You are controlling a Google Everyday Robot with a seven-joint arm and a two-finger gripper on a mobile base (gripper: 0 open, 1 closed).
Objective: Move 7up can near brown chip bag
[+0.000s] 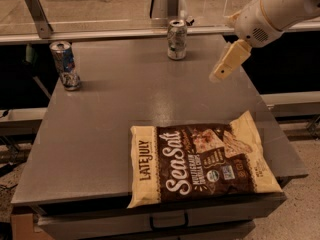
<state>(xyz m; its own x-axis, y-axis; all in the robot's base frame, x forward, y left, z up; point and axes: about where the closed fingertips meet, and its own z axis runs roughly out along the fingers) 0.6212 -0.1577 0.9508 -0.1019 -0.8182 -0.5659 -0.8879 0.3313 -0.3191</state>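
Next, my gripper closes its fingers around the middle of the 7up can (177, 41), which is standing at the far edge of the grey table.
The 7up can (176, 39) stands upright at the far edge of the grey table (110, 129), silver-white and slightly dented. The brown chip bag (200, 164) lies flat at the table's front right, with "Sea Salt" and "LATE JULY" lettering. My gripper (223, 69) hangs from the white arm at the upper right, above the table's right side. It is to the right of the can and a little nearer than it, well apart from it, and beyond the bag.
A silver can with blue and red markings (65, 65) stands at the table's far left. A metal rail (125, 31) runs behind the table. A drawer front with a handle (167, 221) sits below the front edge.
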